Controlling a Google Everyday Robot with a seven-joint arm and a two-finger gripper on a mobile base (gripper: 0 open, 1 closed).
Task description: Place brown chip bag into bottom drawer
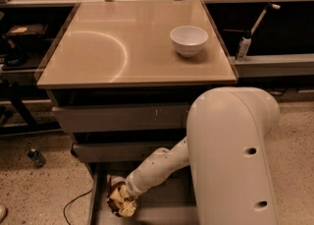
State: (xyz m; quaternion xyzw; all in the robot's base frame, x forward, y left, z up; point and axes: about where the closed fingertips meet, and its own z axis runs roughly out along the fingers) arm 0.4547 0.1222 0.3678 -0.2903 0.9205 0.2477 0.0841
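Observation:
The bottom drawer has a grey bottom. Next, my gripper needs to lower the brown chip bag, still well above that drawer's bottom, in from the side (138, 192) beside the cable; it's too early to let go.
The brown chip bag (119, 200) shows as a crumpled brown and pale yellow bundle held well above the bottom at the left of the pulled-out bottom drawer (162, 208). My gripper (125, 194) is at the end of the white arm, reaching down and to the left into that drawer, right at the bag. The bag hides the fingers. The bag sits over the drawer's grey floor near its left rail.
A white bowl (188, 40) stands on the tan cabinet top (122, 47). The upper drawer (117, 118) and the middle drawer (117, 151) sit above the open one. My large white arm housing (235, 155) fills the lower right. A small bottle (36, 157) and a cable lie on the floor at left.

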